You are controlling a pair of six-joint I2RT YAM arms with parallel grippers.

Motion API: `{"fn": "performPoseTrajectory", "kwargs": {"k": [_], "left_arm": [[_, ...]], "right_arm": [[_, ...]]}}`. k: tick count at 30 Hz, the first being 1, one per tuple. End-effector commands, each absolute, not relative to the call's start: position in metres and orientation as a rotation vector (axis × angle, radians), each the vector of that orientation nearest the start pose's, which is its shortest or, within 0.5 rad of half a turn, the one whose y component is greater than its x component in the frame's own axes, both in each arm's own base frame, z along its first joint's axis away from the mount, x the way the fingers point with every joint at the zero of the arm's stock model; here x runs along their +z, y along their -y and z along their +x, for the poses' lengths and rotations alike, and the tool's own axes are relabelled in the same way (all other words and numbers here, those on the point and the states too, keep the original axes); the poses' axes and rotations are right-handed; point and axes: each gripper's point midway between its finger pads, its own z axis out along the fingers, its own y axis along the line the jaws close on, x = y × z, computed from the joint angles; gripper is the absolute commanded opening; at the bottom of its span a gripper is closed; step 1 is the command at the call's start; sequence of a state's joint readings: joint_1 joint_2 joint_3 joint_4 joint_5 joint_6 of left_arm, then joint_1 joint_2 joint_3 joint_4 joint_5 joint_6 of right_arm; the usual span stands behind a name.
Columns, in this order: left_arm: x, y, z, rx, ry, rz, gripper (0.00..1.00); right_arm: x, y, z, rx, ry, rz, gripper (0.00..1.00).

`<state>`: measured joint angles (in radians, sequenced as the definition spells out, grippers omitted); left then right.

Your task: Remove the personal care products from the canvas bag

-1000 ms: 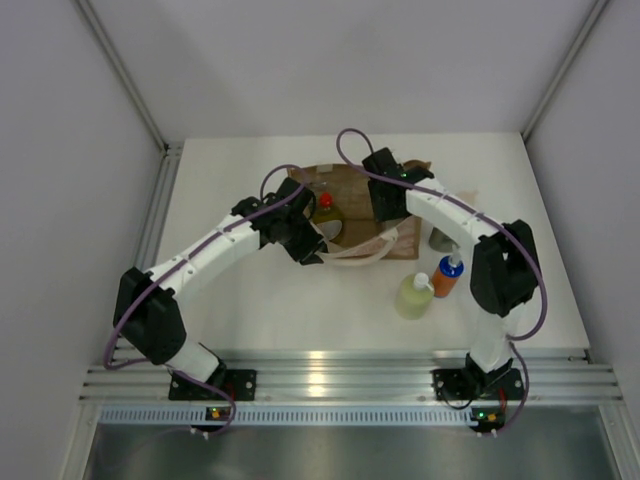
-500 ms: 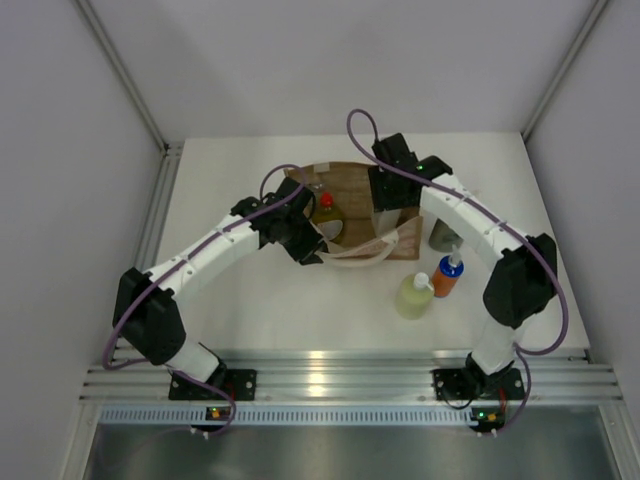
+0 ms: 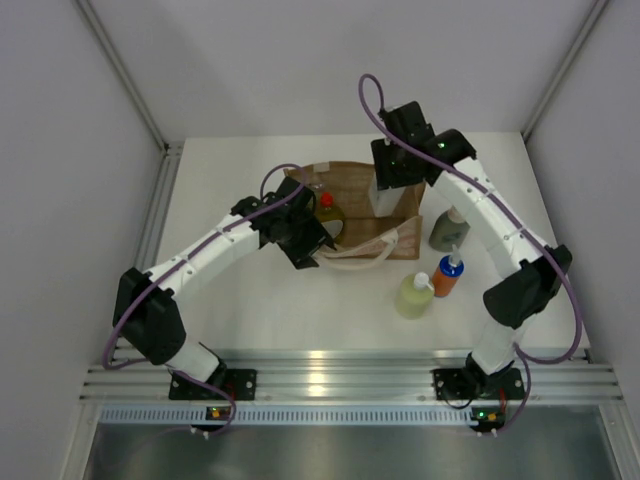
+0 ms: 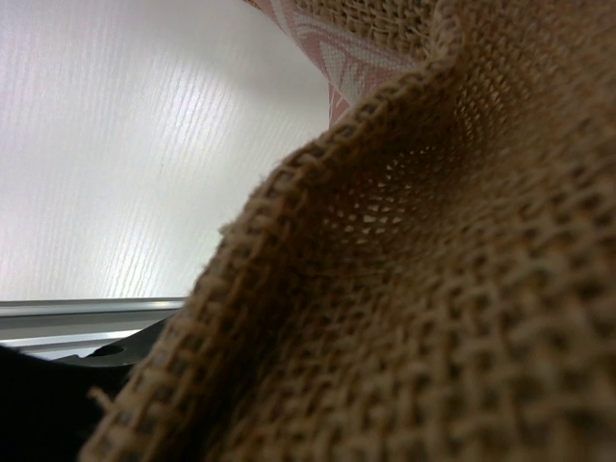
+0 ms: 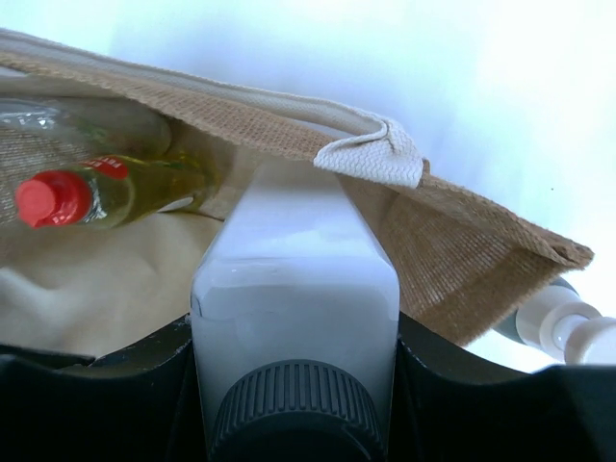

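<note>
The robot's right gripper will release the white dark-capped bottle next to the orange blue-capped bottle, across from the pale-green bottle (image 3: pixel 474 277).
The canvas bag (image 3: pixel 355 200) lies at the table's middle back. My left gripper (image 3: pixel 305 243) is at its near left rim; in the left wrist view the bag's weave (image 4: pixel 433 289) covers the jaws. My right gripper (image 3: pixel 392 188) is shut on the white dark-capped bottle (image 5: pixel 294 279), held above the bag's right side (image 5: pixel 462 250). The yellow red-capped bottle (image 5: pixel 106 188) lies inside the bag, also in the top view (image 3: pixel 327 212). The grey-green pump bottle (image 3: pixel 447 228), orange blue-capped bottle (image 3: pixel 448 276) and pale-green bottle (image 3: pixel 413 296) stand on the table to the bag's right. The silvery tube is not clearly visible.
The bag's cream handles (image 3: pixel 355 252) spill toward the near side. A cream tab (image 5: pixel 371 154) sits on the rim just behind the held bottle. White walls close the table at back and both sides; a metal rail (image 3: pixel 340 375) runs along the near edge.
My right gripper has lifted up and slightly back with the white bottle, which is still at the bag's mouth. The left arm has stayed at the bag's left rim.
</note>
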<state>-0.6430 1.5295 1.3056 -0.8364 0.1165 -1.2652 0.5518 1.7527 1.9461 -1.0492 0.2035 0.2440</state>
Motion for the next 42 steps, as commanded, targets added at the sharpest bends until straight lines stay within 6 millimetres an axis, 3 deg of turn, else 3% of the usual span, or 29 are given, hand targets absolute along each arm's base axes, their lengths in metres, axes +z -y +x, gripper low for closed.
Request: {"fn": "performPoseTrajectory", "kwargs": {"k": [1,6,13,20,25,34,37,38,39,40,42], "left_arm": [[0.178,0.278,0.262,-0.773,-2.711,-0.824,0.63],[0.176,0.278,0.261,-0.769,-2.717,-0.825,0.74],[0.176,0.279,0.262,-0.769,-2.717,-0.826,0.78],[0.177,0.278,0.263,-0.768,-2.711,-0.818,0.82],[0.179,0.277,0.262,-0.770,-2.707,-0.811,0.84],[0.181,0.277,0.260,-0.779,-2.708,-0.795,0.86],[0.181,0.278,0.260,-0.781,-2.712,-0.787,0.86],[0.181,0.278,0.260,-0.782,-2.713,-0.785,0.86],[0.181,0.278,0.260,-0.783,-2.714,-0.784,0.86],[0.181,0.279,0.260,-0.783,-2.716,-0.778,0.86],[0.181,0.279,0.260,-0.784,-2.719,-0.775,0.86]], "right_arm": [[0.334,-0.202,0.362,0.197,-2.245,-0.278,0.00],[0.365,-0.199,0.341,0.264,-2.214,-0.268,0.00],[0.416,-0.178,0.315,0.338,-2.102,-0.163,0.00],[0.461,-0.124,0.295,0.335,-1.969,0.010,0.00],[0.471,-0.069,0.287,0.241,-1.921,0.123,0.00],[0.436,0.005,0.286,-0.006,-1.976,0.297,0.00],[0.399,0.032,0.288,-0.141,-2.030,0.389,0.00],[0.401,0.041,0.294,-0.176,-1.980,0.427,0.00],[0.399,0.044,0.291,-0.185,-1.956,0.439,0.00],[0.372,0.045,0.296,-0.202,-1.999,0.440,0.00],[0.361,0.044,0.304,-0.190,-1.982,0.438,0.00]]}}
